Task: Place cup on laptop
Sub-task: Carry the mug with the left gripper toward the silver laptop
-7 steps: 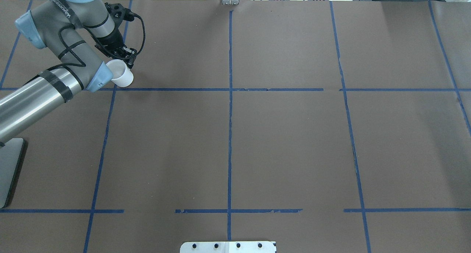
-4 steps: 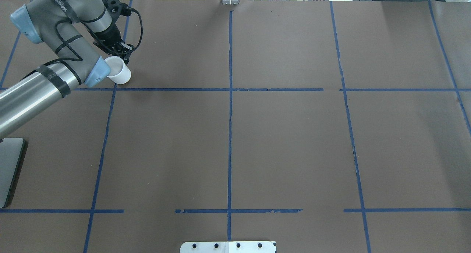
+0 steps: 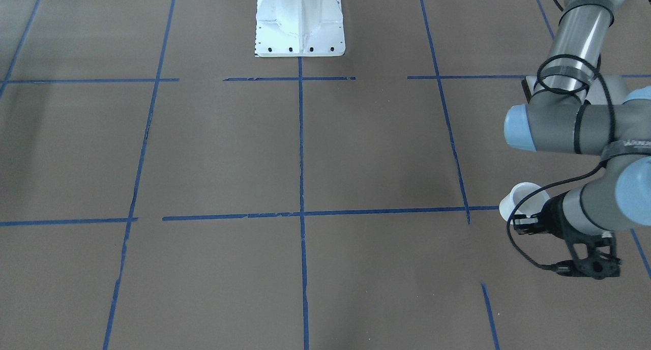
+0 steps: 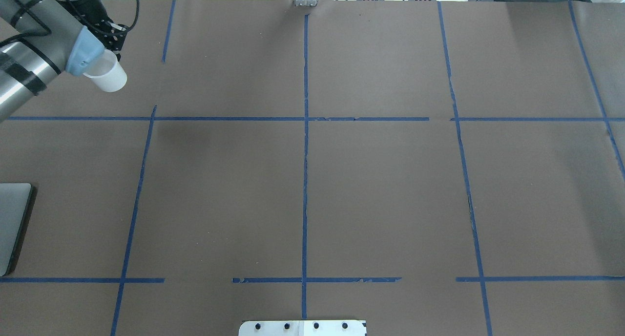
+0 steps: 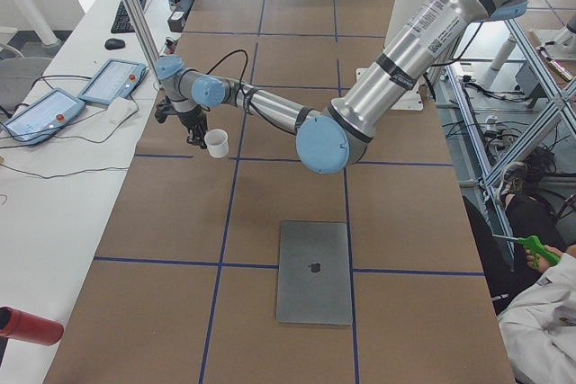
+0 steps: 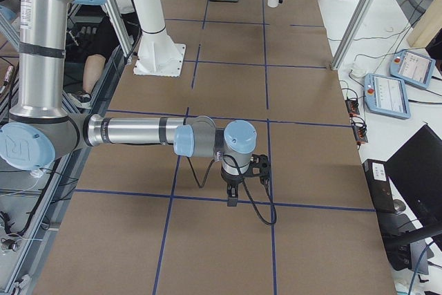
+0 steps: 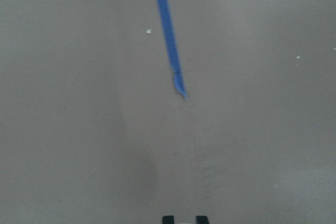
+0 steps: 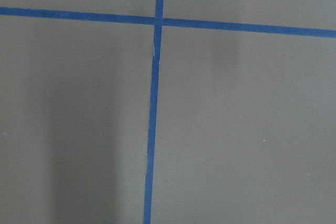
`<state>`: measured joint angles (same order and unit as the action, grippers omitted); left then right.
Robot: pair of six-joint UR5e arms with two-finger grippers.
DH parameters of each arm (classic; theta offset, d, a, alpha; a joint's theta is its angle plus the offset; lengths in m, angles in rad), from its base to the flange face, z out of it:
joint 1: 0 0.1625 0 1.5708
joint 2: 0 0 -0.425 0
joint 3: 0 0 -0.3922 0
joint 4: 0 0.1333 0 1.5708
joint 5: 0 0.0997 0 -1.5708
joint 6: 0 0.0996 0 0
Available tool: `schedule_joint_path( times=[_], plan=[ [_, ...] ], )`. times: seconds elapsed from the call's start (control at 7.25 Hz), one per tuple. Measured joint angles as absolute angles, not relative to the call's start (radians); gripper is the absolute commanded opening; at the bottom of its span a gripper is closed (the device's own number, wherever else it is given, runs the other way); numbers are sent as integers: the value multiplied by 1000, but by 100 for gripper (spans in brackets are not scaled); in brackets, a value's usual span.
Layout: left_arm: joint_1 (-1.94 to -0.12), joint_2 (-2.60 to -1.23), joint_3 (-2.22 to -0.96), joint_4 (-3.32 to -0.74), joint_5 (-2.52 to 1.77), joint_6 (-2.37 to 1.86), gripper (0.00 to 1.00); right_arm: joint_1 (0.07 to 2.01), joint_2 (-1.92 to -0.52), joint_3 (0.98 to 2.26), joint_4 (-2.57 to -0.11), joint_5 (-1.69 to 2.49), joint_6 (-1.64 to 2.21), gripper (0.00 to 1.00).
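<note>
The robot's left gripper will put the white cup down on the middle of the closed silver-grey laptop's lid (image 3: 583, 100).
The small white cup (image 4: 108, 76) hangs upright above the brown table at its far left, held at the rim by my left gripper (image 4: 111, 48), which is shut on it. The cup also shows in the front view (image 3: 523, 198) and in the left side view (image 5: 216, 140). The silver-grey laptop (image 5: 313, 272) lies flat and closed, nearer the robot than the cup; only its edge (image 4: 12, 223) shows in the overhead view. My right gripper (image 6: 232, 195) points down over a tape line near the table's right end; I cannot tell if it is open or shut.
The white mount base (image 3: 300, 19) stands at the robot's side of the table. Blue tape lines grid the brown cover. A side table with teach pendants (image 5: 112, 81) runs along the far edge. A red cylinder (image 5: 27, 325) lies there. A seated person (image 5: 540, 312) is beside the robot.
My left arm has swung to the left and away from the robot, carrying the cup with it. More of the laptop's edge is now uncovered.
</note>
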<state>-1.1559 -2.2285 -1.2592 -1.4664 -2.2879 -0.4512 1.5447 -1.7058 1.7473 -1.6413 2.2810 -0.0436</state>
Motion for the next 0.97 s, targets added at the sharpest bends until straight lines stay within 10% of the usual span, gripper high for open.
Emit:
schedule_joint_path(
  times=[0.97],
  plan=[
    [-1306,-1521,-1692,-1522,-2318,-113,0,1545,-1706,1747,-1641,2280,-43,100]
  ],
)
